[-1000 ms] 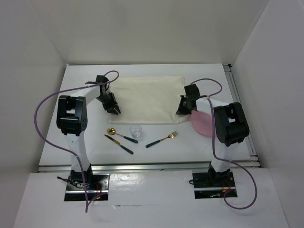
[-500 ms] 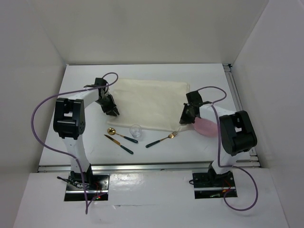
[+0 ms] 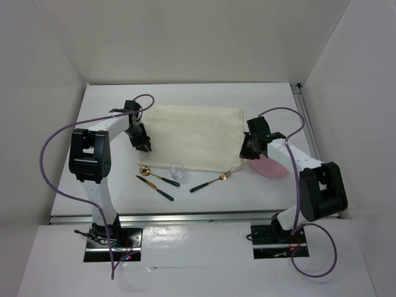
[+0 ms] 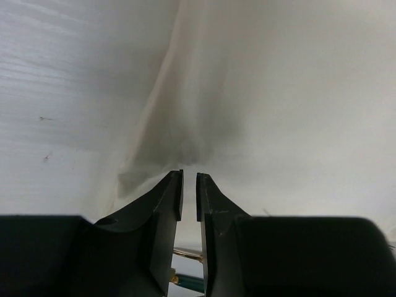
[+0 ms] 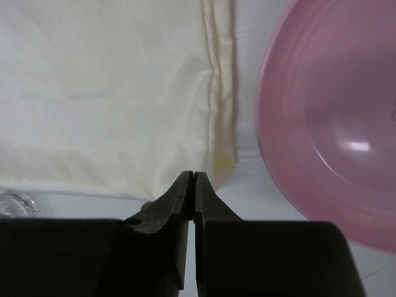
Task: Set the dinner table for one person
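Next, I let the corner of the mat go from my right gripper on the white tabletop (image 3: 249,167) (image 5: 255,178), close up against the edge of the pink plate.
The dinner table (image 3: 247,195) is a white tabletop with a cream cloth mat (image 3: 195,136) lying on its middle. My left gripper (image 3: 143,145) is at the mat's near left corner. In the left wrist view its jaws (image 4: 189,185) stand a narrow gap apart, and the mat (image 4: 278,93) rises in a ridge to the tips. My right gripper (image 3: 247,151) is at the mat's near right corner. In the right wrist view it (image 5: 193,179) is shut, and the mat's (image 5: 105,93) near edge runs into its tips. A pink plate (image 3: 270,166) lies just right of it and also shows in the right wrist view (image 5: 328,124).
In front of the mat lie a clear glass (image 3: 177,170), a gold spoon (image 3: 158,176), a dark-handled knife (image 3: 154,187) and a gold fork (image 3: 211,181). Metal rails run along the right edge (image 3: 312,133) and the front edge (image 3: 185,216). White walls close in three sides.
The mat has shifted to the right and toward the front. The right arm's elbow swung far right and its gripper moved slightly right. The left gripper moved slightly left.
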